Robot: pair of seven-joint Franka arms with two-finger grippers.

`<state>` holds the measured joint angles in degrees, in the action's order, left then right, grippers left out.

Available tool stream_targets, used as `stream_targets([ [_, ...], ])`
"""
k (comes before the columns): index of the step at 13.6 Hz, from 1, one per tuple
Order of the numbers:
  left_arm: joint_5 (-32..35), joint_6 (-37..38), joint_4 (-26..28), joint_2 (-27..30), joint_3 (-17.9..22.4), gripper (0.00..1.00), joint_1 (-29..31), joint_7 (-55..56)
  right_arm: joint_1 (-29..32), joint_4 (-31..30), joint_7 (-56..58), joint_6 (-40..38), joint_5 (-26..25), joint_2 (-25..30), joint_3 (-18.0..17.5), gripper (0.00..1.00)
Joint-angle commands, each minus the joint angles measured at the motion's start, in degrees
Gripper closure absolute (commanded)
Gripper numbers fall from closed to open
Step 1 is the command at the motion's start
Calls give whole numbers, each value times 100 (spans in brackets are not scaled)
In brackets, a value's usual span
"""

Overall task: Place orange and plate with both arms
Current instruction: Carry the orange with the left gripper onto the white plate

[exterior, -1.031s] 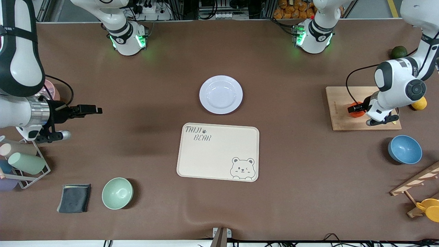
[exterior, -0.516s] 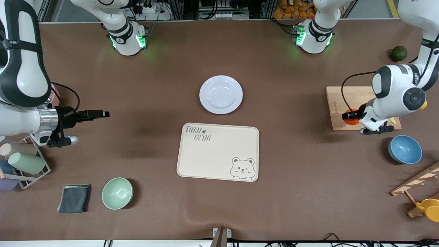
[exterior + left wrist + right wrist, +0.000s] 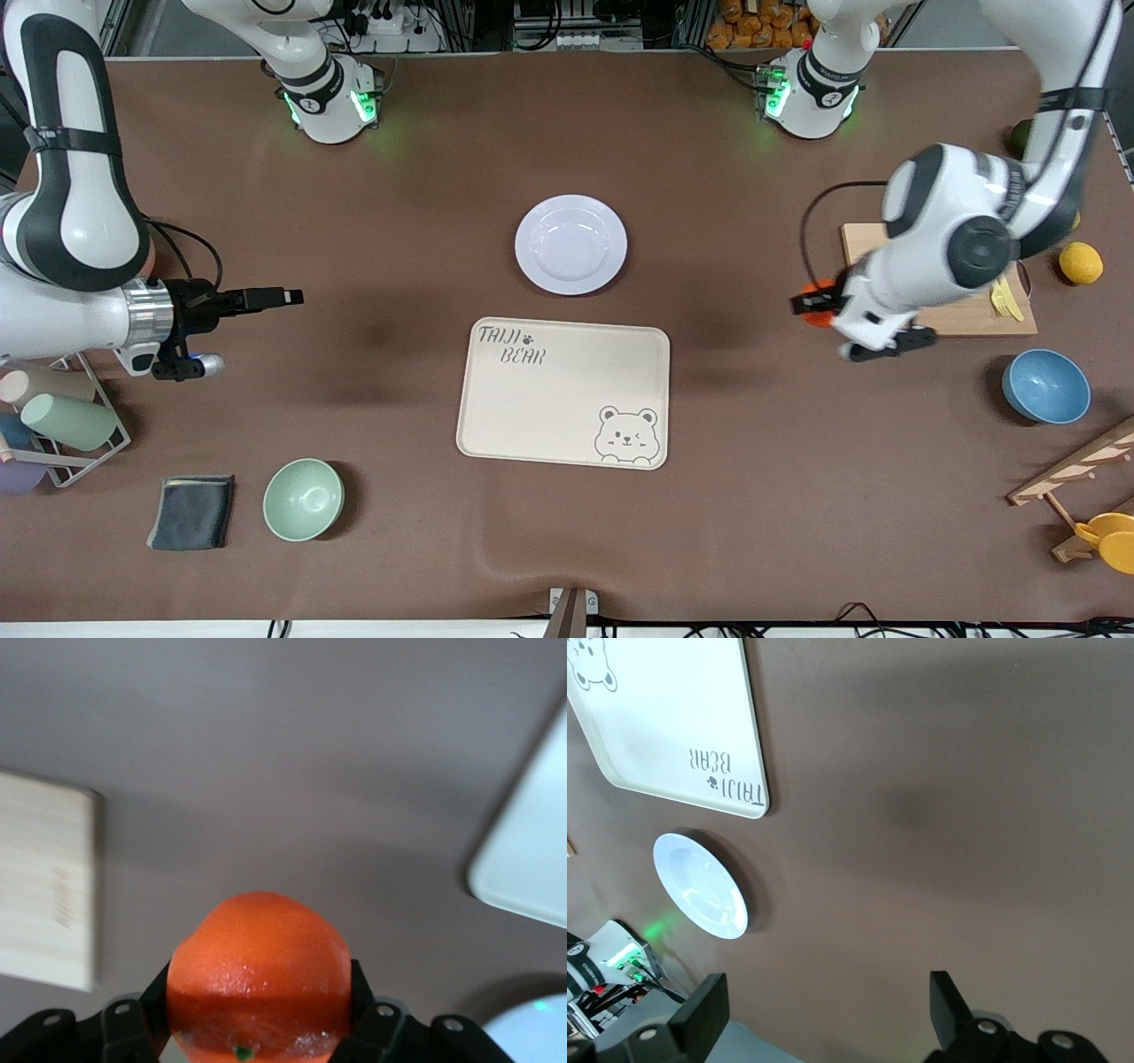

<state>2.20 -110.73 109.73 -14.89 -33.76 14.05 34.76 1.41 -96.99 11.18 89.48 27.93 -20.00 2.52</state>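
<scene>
Next, my left hand releases the orange near the middle of the pale lavender-white plate (image 3: 563, 243).
The orange (image 3: 821, 299) is held in my left gripper (image 3: 811, 306), up in the air over bare table between the wooden cutting board (image 3: 970, 321) and the cream bear tray (image 3: 563, 392). In the left wrist view the orange (image 3: 259, 970) fills the gap between the shut fingers of the left gripper (image 3: 259, 997). The pale lavender-white plate (image 3: 570, 244) lies empty on the table, just farther from the front camera than the tray. My right gripper (image 3: 285, 297) is open and empty over bare table toward the right arm's end. The right wrist view shows the plate (image 3: 700, 886) and tray (image 3: 664, 718) ahead of the right gripper (image 3: 828, 1005).
A lemon (image 3: 1081, 262) and a blue bowl (image 3: 1045, 385) sit near the cutting board. A mint-green bowl (image 3: 303, 499), a grey cloth (image 3: 191, 511) and a cup rack (image 3: 58, 425) are at the right arm's end. A wooden rack (image 3: 1072, 470) stands at the left arm's end.
My left gripper has lifted the orange off the cutting board and carried it toward the table's middle. My right gripper has moved a little toward the middle.
</scene>
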Motion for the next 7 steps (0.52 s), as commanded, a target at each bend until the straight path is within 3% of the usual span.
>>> stream_targets([
  [1, -193, 87, -363, -329, 36, 74, -988, 1107, 61, -48, -11, 60, 160, -74, -41, 0],
  [4, -132, 17, -969, -997, 36, 74, -1964, 2523, 44, -39, -2, 87, 283, -171, -41, 0],
  [7, -88, -569, -998, -1367, 63, 73, -2598, 3429, 18, -48, 7, 201, 353, -276, -41, 0],
])
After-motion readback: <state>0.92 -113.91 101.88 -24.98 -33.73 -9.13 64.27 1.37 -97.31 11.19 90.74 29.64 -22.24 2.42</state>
